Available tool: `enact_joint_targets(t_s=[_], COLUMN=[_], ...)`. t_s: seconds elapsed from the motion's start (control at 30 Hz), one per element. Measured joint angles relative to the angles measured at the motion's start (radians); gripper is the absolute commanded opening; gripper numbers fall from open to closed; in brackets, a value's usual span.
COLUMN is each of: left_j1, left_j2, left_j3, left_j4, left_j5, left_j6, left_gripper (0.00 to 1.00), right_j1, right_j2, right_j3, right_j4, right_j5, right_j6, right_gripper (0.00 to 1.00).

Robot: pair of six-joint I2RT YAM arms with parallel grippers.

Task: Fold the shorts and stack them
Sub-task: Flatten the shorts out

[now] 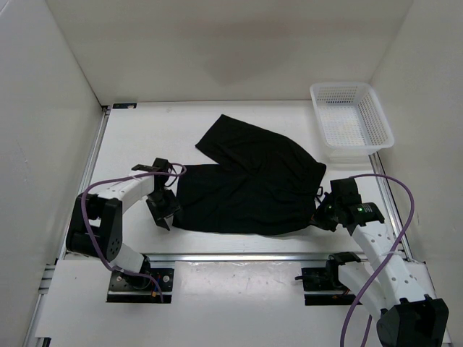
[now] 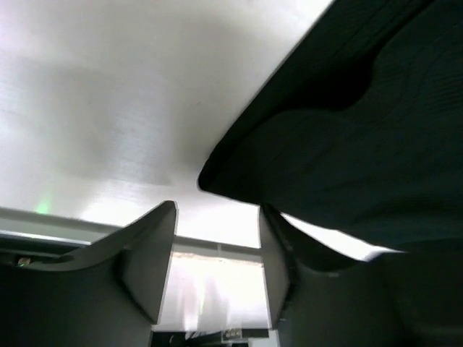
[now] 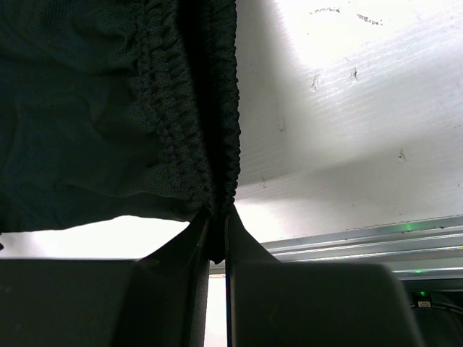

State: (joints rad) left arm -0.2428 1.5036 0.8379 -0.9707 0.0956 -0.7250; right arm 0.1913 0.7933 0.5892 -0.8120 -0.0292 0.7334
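Note:
My left gripper is empty, with the loose corner of the shorts ahead of its fingers. It should close next and pinch the cloth just inside (image 2: 264,173) that corner.
The black shorts (image 1: 249,177) lie spread on the white table, one leg reaching toward the back left. My right gripper (image 1: 323,214) is shut on the shorts' gathered waistband (image 3: 206,144) at their near right corner. My left gripper (image 1: 168,205) is open and empty just left of the shorts' near left edge. In the left wrist view the shorts' corner (image 2: 340,137) hangs just ahead of the open fingers (image 2: 148,256), with nothing between them.
A white plastic basket (image 1: 351,119) stands at the back right. White walls close in the table on the left, back and right. A metal rail (image 1: 239,256) runs along the near edge.

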Motion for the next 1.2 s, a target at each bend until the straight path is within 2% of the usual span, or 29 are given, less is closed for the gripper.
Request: enact_joint_targets(t_s=[0.07,0.17,0.23,0.67,0.93,1.2], left_j1=[-0.002,-0.002,-0.002,-0.002,-0.002,-0.002], left_j2=[0.000,0.006,0.016,-0.016,-0.025,0.228], left_j3=[-0.004,-0.004,-0.004,0.032,0.286,0.508], left_j4=[0.019,0.049,0.061,0.024,-0.036,-0.061], left_j5=[0.000,-0.003,-0.006,-0.056,-0.103,-0.132], left_j6=[-0.005,-0.018,-0.019,-0.035,-0.032,0.001], left_gripper=[0.50,0.21,0.10,0.10,0.10,0.10], right_j1=[0.000,0.000,0.000,0.000,0.000,0.000], right_j2=[0.001,0.006,0.007,0.019,0.024,0.036], right_j3=[0.000,0.000,0.000,0.000,0.000,0.000], right_j4=[0.000,0.001,0.003,0.009,0.017,0.030], right_j5=[0.000,0.000,0.000,-0.002,-0.004,-0.006], right_j6=[0.000,0.000,-0.001,-0.001,-0.001,0.001], right_gripper=[0.00,0.00,0.00,0.00,0.00,0.00])
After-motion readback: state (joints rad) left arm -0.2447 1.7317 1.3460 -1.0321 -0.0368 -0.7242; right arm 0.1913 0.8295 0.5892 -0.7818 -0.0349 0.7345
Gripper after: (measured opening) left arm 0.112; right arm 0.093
